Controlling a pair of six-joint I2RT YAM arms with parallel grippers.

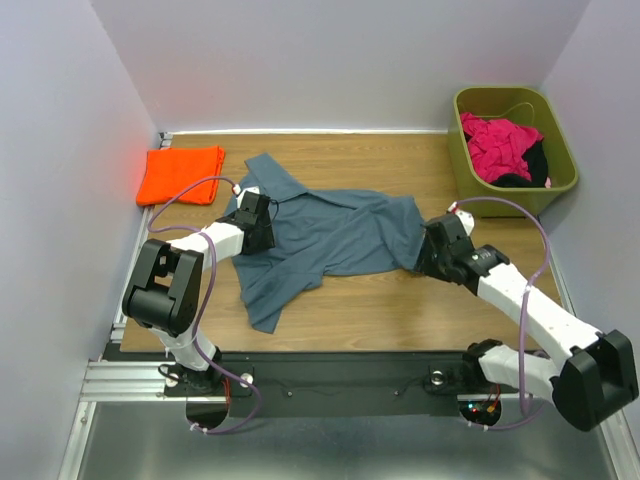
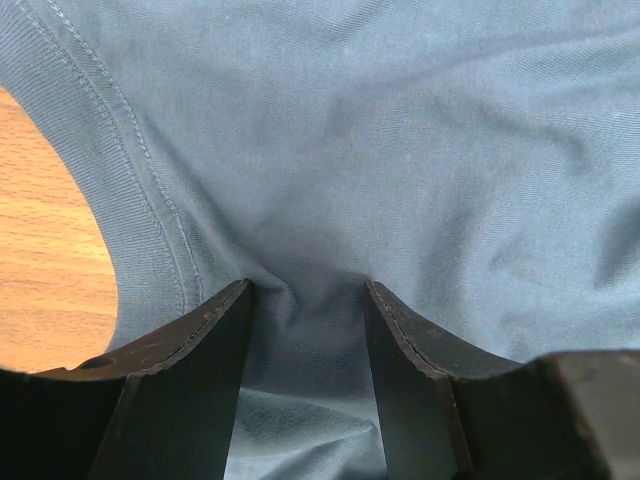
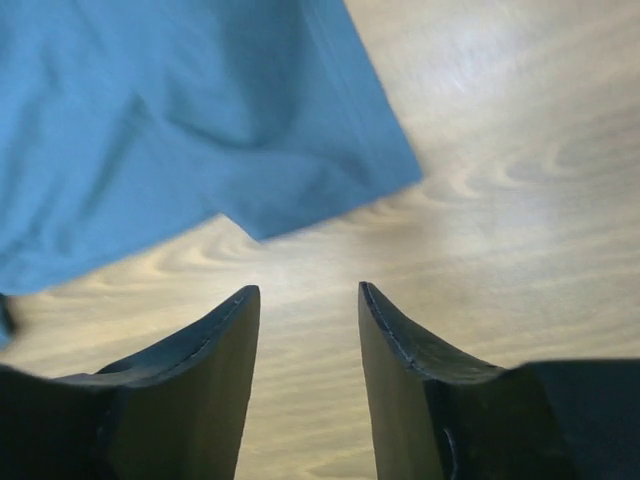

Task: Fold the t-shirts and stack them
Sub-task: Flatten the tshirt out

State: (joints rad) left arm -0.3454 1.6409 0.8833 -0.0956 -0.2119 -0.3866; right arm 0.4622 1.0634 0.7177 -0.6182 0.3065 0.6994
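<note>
My right gripper's open fingers are over wood, short of the blue-grey t-shirt's hem corner. I should reach ahead with my right gripper and pinch that hem corner (image 3: 408, 174) before folding.
The slate blue-grey t-shirt (image 1: 330, 235) lies spread and rumpled across the middle of the wooden table (image 1: 400, 310). My left gripper (image 1: 258, 215) rests on it near the collar. In the left wrist view its jaws (image 2: 307, 285) stand apart, pressed into the cloth (image 2: 400, 150), with a small ridge of fabric between them that is not pinched. My right gripper (image 1: 435, 245) sits at the shirt's right edge. It (image 3: 308, 288) is open over bare wood, and a corner of the shirt (image 3: 180, 130) lies just ahead of it. The orange t-shirt (image 1: 180, 172) lies folded at the back left.
An olive-green bin (image 1: 560, 185) holding pink and black clothes stands at the back right. White walls close in the table on three sides. Bare wood (image 3: 500, 200) shows in front of the shirt and to its right.
</note>
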